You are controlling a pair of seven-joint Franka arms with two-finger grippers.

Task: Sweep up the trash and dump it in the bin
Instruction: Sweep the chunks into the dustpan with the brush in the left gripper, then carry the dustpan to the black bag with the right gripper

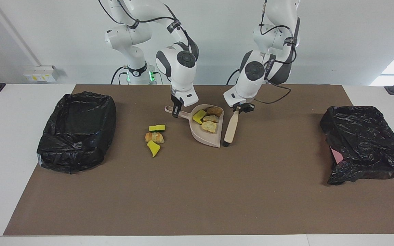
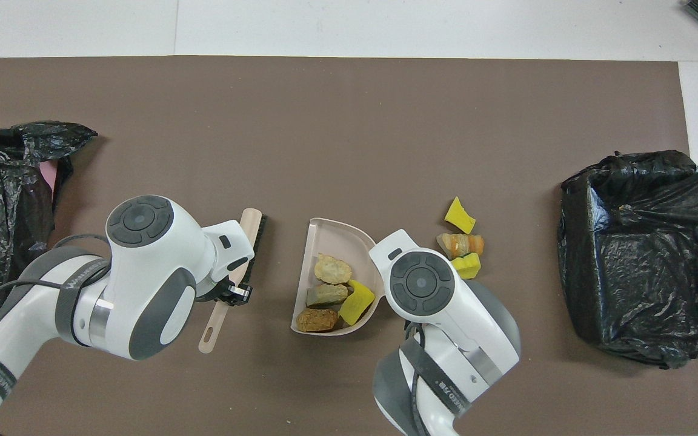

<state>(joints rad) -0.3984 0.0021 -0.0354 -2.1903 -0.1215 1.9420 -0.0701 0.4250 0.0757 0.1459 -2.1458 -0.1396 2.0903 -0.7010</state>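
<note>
Next, I let go of the brush with my left gripper on the brown mat, at a spot just nearer the robots than the brown lump [image 2: 299, 362].
The beige dustpan [image 1: 211, 139] [image 2: 325, 233] lies mid-mat with its handle toward the right arm's end. My right gripper [image 1: 175, 111] is shut on that handle. Several trash pieces rest inside it: a yellow sponge chunk [image 1: 199, 116] [image 2: 356, 301], a brown lump [image 1: 214, 111] [image 2: 317, 320] and two pale lumps [image 1: 209, 126] [image 2: 332, 269]. Three more trash pieces [image 1: 154, 137] [image 2: 461, 244] lie on the mat beside the dustpan, toward the right arm's end. My left gripper [image 1: 240, 108] [image 2: 232, 292] is shut on the brush [image 1: 231, 128] [image 2: 251, 242], which slants down just outside the dustpan.
A bin lined with a black bag [image 1: 77, 131] [image 2: 640, 254] stands open at the right arm's end of the brown mat. A crumpled black bag [image 1: 364, 143] [image 2: 3, 206] over something pink lies at the left arm's end.
</note>
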